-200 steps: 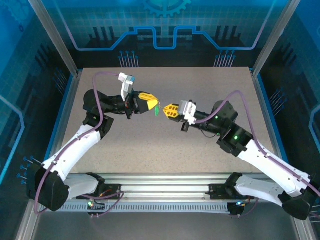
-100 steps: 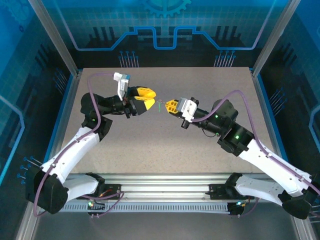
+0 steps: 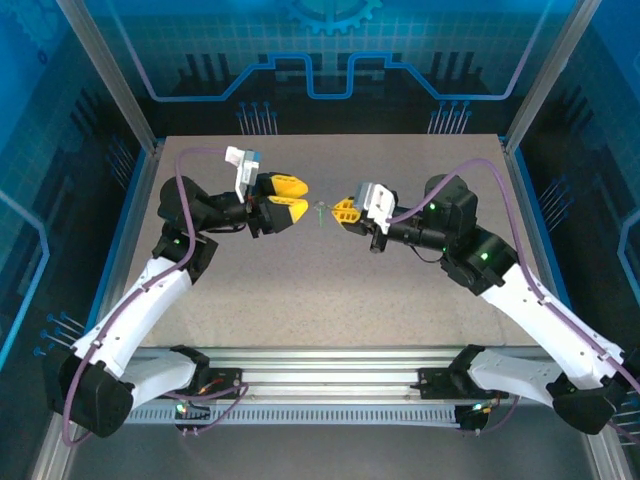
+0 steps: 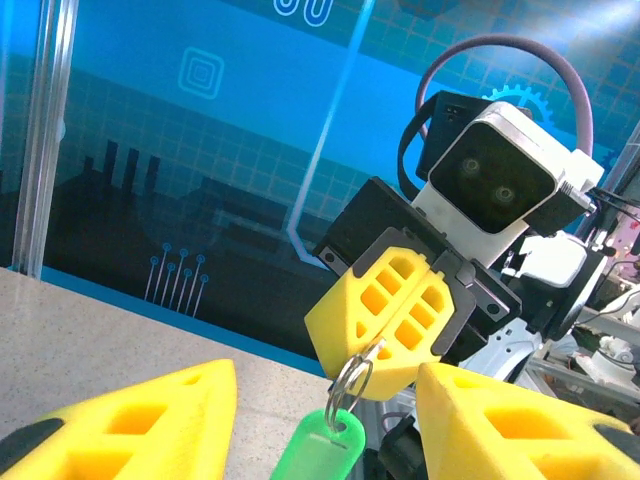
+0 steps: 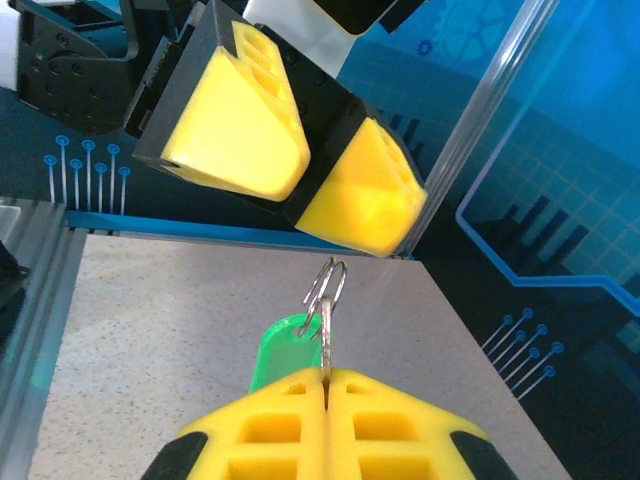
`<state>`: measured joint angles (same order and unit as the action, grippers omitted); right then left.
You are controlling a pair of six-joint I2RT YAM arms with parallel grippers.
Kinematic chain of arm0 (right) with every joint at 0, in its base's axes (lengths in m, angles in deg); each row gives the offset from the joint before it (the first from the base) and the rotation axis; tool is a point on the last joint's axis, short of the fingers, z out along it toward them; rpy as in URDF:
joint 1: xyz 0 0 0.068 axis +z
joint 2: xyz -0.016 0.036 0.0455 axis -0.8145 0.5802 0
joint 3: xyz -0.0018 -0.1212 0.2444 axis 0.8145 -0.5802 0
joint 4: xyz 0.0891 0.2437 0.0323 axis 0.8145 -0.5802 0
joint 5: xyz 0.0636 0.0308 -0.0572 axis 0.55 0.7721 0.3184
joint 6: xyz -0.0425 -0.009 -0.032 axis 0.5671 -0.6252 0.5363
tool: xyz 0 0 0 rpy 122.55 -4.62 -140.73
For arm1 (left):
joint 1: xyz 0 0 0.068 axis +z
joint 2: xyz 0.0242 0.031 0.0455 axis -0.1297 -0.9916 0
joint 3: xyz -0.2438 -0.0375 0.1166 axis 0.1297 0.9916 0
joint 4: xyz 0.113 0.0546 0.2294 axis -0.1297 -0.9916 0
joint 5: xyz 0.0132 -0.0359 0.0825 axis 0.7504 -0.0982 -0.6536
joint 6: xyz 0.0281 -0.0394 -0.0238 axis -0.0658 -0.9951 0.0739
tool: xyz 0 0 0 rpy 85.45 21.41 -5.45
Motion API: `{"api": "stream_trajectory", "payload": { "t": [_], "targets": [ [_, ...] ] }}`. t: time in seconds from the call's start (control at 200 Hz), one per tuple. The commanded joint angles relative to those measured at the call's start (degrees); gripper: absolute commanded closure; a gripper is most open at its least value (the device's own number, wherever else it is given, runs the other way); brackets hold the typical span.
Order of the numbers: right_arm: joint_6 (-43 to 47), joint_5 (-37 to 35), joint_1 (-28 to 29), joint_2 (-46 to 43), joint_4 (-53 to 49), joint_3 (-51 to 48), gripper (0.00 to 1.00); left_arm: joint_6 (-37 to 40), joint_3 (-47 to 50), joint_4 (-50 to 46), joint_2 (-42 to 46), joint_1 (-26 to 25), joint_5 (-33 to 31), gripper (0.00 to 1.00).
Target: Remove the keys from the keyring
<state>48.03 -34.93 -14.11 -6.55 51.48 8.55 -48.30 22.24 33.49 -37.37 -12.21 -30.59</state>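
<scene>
The keyring's coils are spread and the key is still hooked through, so my left gripper should grip the ring (image 5: 323, 283) and pull it away while my right gripper keeps the key.
My right gripper (image 3: 343, 211) is shut on a thin metal key (image 5: 325, 345), seen edge-on, in mid-air above the table's middle. The silver keyring (image 5: 326, 284) hangs from the key's end, and a green tag (image 5: 280, 352) dangles from the ring. My left gripper (image 3: 303, 196) faces it from the left and stands open. Its yellow fingers (image 4: 135, 425) sit on either side of the green tag (image 4: 318, 450) without touching it. In the left wrist view the keyring (image 4: 352, 380) pokes out below the right gripper (image 4: 372, 352).
The grey tabletop (image 3: 330, 290) lies below both grippers. Metal frame posts (image 3: 115, 85) and blue panels wall in the back and sides. An aluminium rail (image 3: 330, 365) runs along the near edge by the arm bases.
My left gripper has opened, let go of the ring and tag, and drawn back a little to the left. The right gripper has kept its hold and moved slightly towards the back.
</scene>
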Motion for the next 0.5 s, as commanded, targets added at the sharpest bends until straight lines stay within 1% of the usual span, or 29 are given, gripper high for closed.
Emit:
{"api": "stream_trajectory", "payload": {
  "t": [0.0,0.185,0.49],
  "targets": [
    [-1.33,3.1,-0.71,0.68,-3.75,2.2,1.0,3.4,-1.99,-2.97,0.55,-0.53,1.47,0.5],
    [-2.16,3.54,-0.7,1.41,-3.62,3.15,1.0,4.22,-2.52,-3.91,-0.26,-1.5,2.61,0.52],
    [-2.44,3.55,-0.96,1.94,-3.05,3.53,1.0,5.11,-2.4,-5.0,-0.55,-1.96,2.79,0.52]
  ]
}}
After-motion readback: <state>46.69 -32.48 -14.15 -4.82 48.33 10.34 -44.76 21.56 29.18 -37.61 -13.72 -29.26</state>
